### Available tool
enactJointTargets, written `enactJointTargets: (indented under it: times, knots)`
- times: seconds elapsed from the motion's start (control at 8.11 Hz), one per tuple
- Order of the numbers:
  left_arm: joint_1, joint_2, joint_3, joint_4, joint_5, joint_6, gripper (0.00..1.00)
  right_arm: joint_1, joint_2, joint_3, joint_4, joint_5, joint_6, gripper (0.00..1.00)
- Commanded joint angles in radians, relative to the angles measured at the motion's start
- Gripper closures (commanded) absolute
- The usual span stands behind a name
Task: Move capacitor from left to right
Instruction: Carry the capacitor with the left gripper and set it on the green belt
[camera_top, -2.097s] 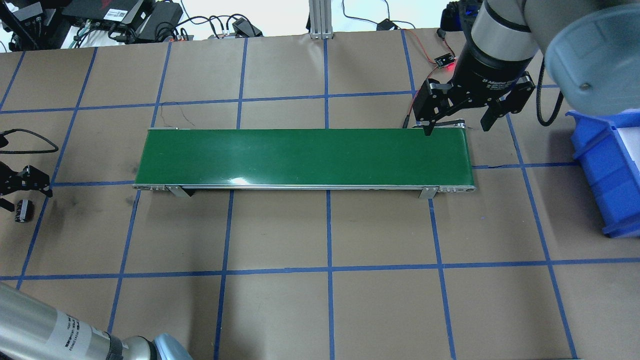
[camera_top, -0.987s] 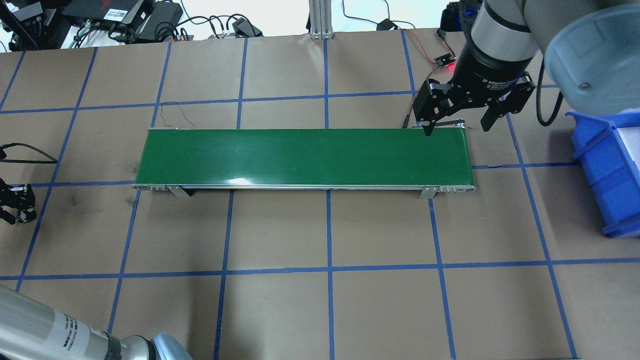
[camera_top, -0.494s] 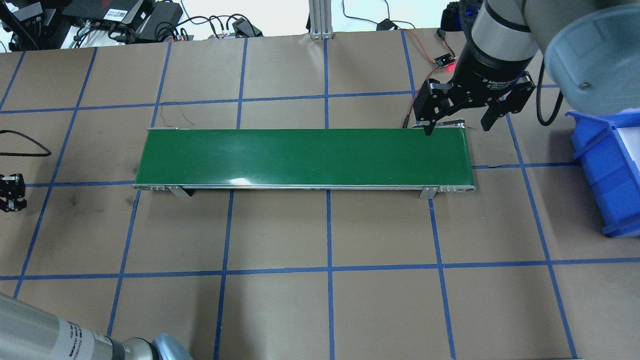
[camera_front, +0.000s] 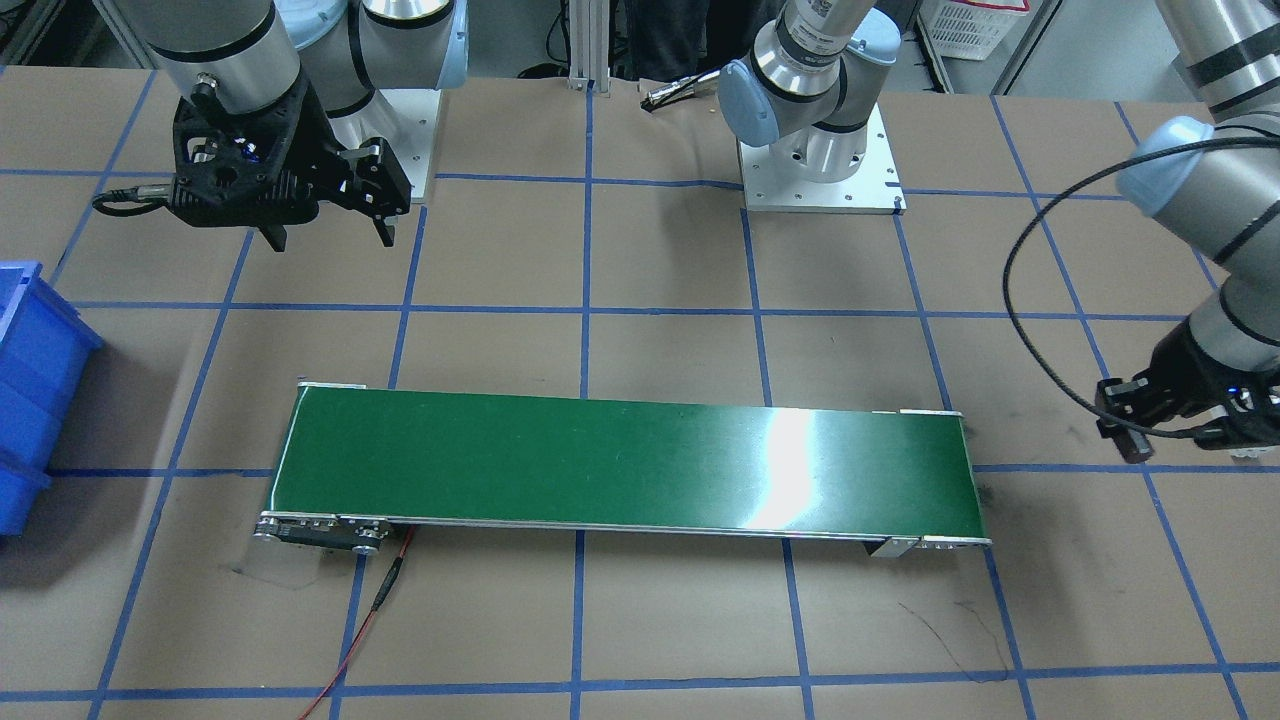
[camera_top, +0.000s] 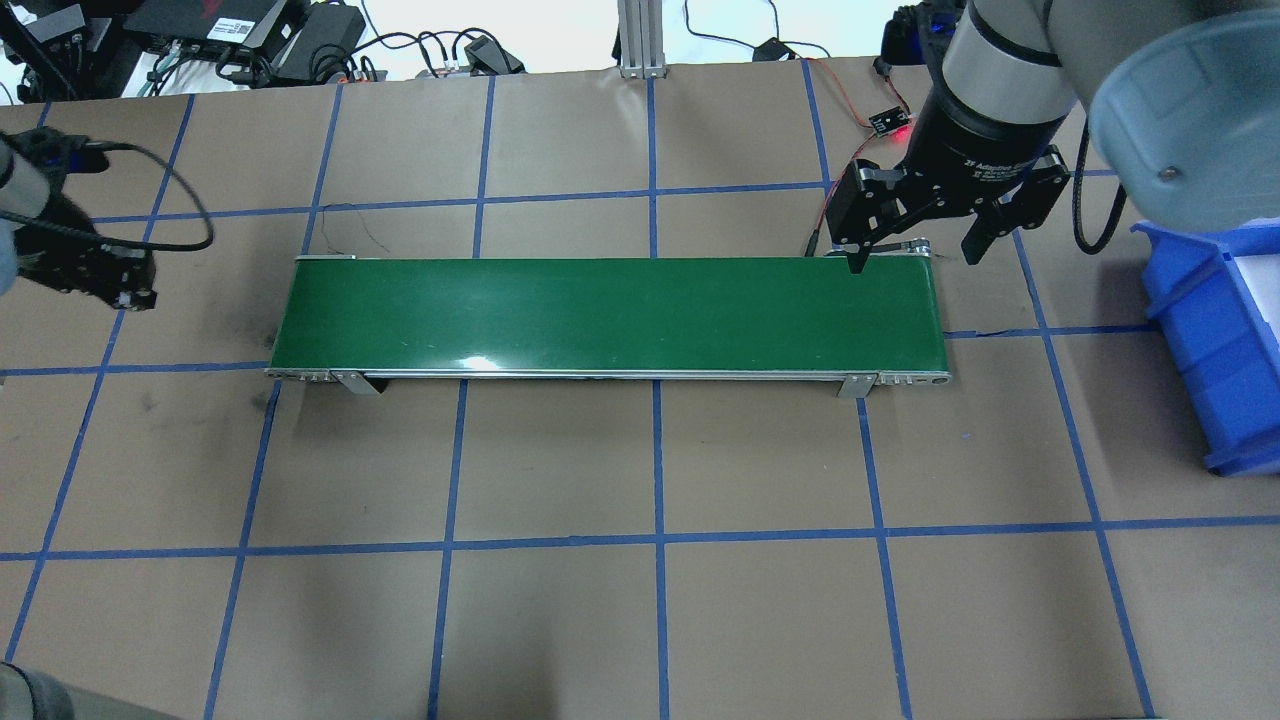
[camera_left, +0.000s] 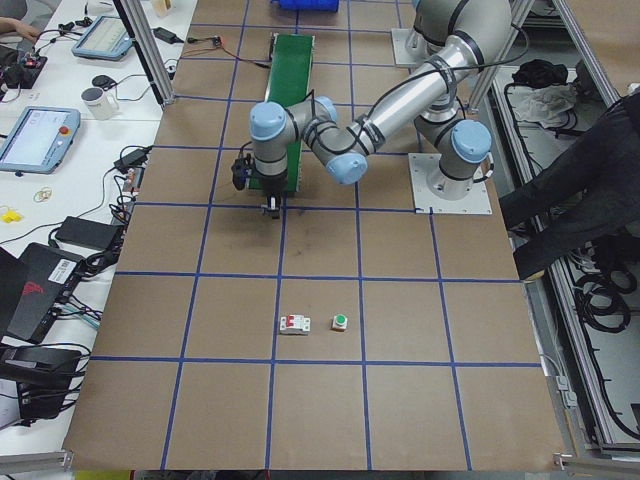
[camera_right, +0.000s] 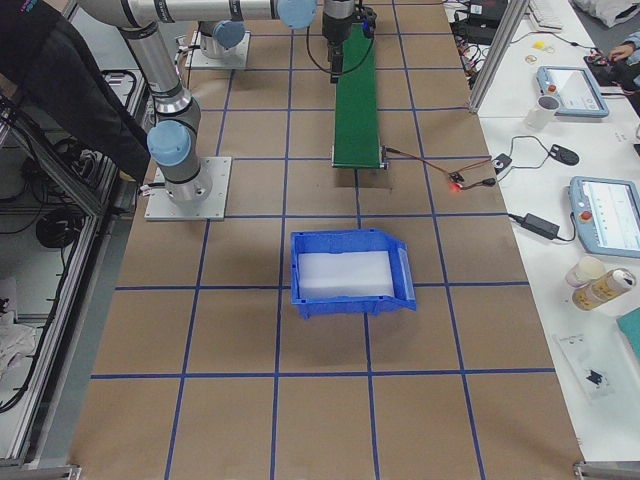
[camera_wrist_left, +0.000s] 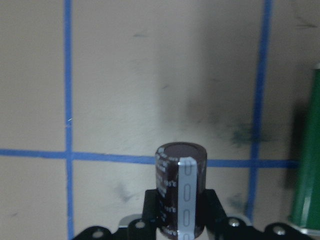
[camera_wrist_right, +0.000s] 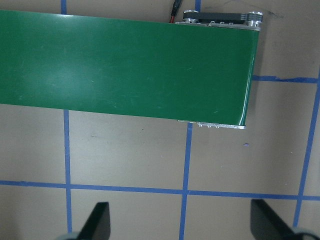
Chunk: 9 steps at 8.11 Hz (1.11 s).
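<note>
My left gripper releases the capacitor next, midway across the green conveyor belt (camera_front: 909, 478), near its closest end.
The capacitor (camera_wrist_left: 180, 170) is a dark brown cylinder with a pale stripe. My left gripper (camera_wrist_left: 180, 212) is shut on it and holds it above the brown table, just off the left end of the green conveyor belt (camera_top: 600, 315). This gripper also shows in the overhead view (camera_top: 128, 290) and in the front-facing view (camera_front: 1130, 440). My right gripper (camera_top: 910, 255) is open and empty, hovering over the belt's far right corner; its wrist view shows the belt's end (camera_wrist_right: 125, 60) below it.
A blue bin (camera_top: 1215, 330) with a white liner stands right of the belt. A white breaker (camera_left: 294, 324) and a green-capped button (camera_left: 340, 322) lie on the table beyond the left end. A red-lit sensor board (camera_top: 885, 122) with wires sits behind the belt.
My left gripper closed on the capacitor at the top view's left edge, lifted it, and moved up and toward the belt's left end. The right arm has not moved.
</note>
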Motion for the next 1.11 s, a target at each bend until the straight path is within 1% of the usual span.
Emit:
enactJointTargets:
  times: [0.0,0.12,0.25,0.62,0.99]
  knots:
    - [-0.23,0.003,-0.002,-0.019,-0.081,-0.034,1.0,0.0,0.0,0.0,0.002,0.001,-0.001,0.0]
    - [-0.273,-0.009,-0.006,-0.024,-0.088,-0.034,1.0,0.0,0.0,0.0,0.004,-0.001,-0.001,0.0]
    - [-0.287,-0.02,-0.007,-0.024,-0.088,-0.034,1.0,0.0,0.0,0.0,0.004,-0.001,-0.001,0.0]
    - [-0.286,-0.041,-0.013,-0.026,-0.076,-0.034,1.0,0.0,0.0,0.0,0.004,-0.002,-0.001,0.0]
    - [-0.283,-0.104,-0.013,-0.023,-0.074,-0.038,1.0,0.0,-0.001,0.0,-0.002,-0.001,-0.002,0.0]
